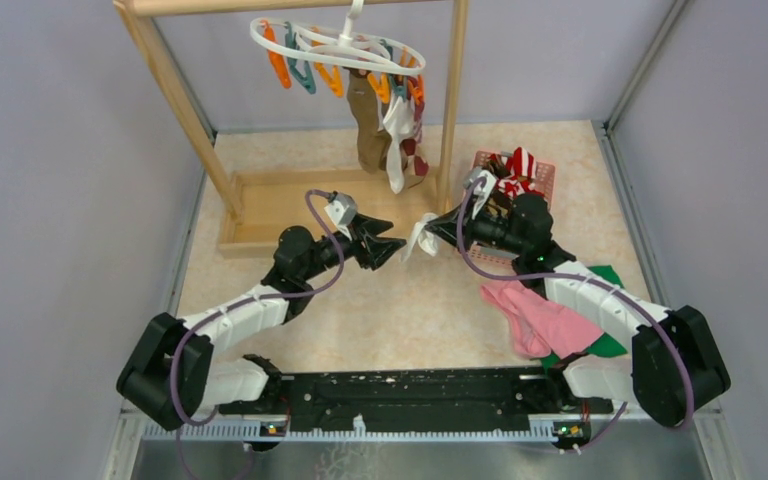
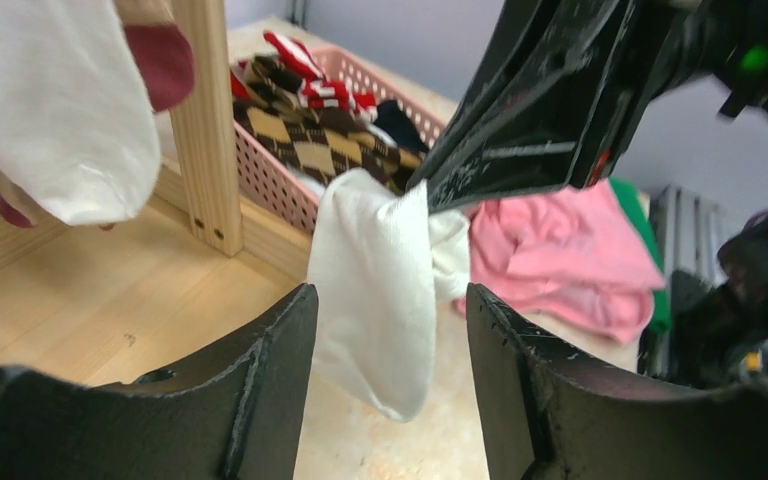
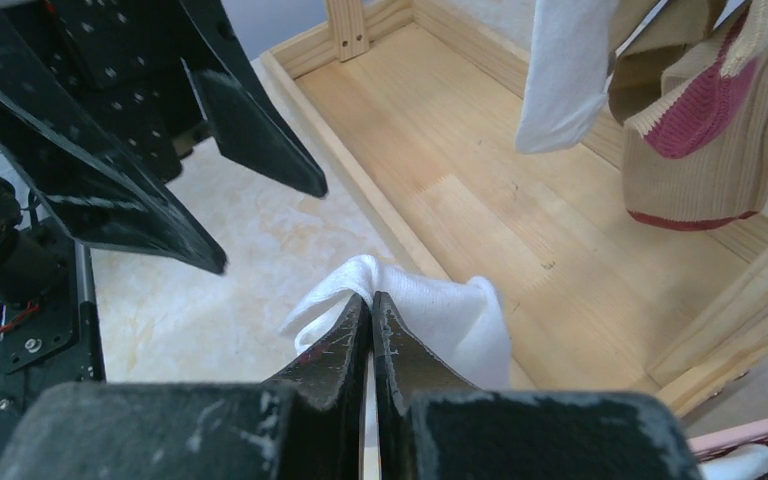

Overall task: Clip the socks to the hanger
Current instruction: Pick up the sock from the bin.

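I am pinching the white sock at a bunched fold with my right gripper, so my left gripper should take the hanging part point(image 2: 385, 345) before my right gripper grips the sock again.
My right gripper point(image 1: 444, 226) point(image 3: 371, 298) is shut on a white sock point(image 1: 421, 238) point(image 3: 460, 315) and holds it in the air near the rack's right post. The sock point(image 2: 380, 290) hangs just beyond my left gripper's open jaws point(image 2: 390, 300) without touching them; the left gripper point(image 1: 398, 244) faces it from the left. The white oval hanger point(image 1: 335, 45) with orange and teal clips hangs from the wooden bar. An olive-brown sock point(image 1: 365, 125), a white sock point(image 1: 397, 135) and a tan sock with maroon point(image 3: 700, 130) hang clipped to it. Argyle and striped socks point(image 2: 310, 120) lie in the pink basket point(image 1: 543, 175).
The wooden rack point(image 1: 260, 205) stands at the back with its base tray and posts. A pink cloth point(image 1: 540, 315) and a green cloth point(image 1: 605, 340) lie on the table at the right, by my right arm.
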